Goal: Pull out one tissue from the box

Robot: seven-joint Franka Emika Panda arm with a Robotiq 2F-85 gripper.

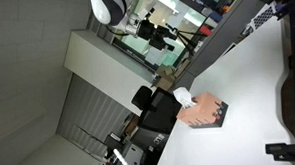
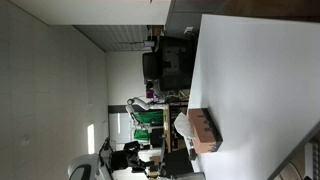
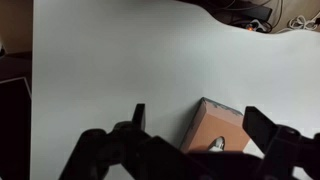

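Observation:
My gripper is going to close on the loose end of the white tissue [image 1: 180,92] [image 3: 217,145], at the top of the tuft that stands out of the box's slot.
The box [image 3: 218,125] has a salmon-pink speckled top and dark sides and lies on the white table. It also shows in both exterior views [image 1: 205,114] [image 2: 204,131]. A bit of the white tissue [image 3: 217,146] pokes out of the slot in its top. In both exterior views the tissue [image 1: 181,97] [image 2: 181,125] stands out from the box as a crumpled white tuft. My gripper [image 3: 200,122] is open and empty, high up and well off to one side of the box, not touching it.
The white tabletop [image 3: 110,60] stretches away from the box. Its edge runs along the left of the wrist view [image 3: 32,90], with dark floor beyond. Cables [image 3: 255,18] lie at the far corner. A black chair [image 1: 154,110] [image 2: 166,62] stands by the table.

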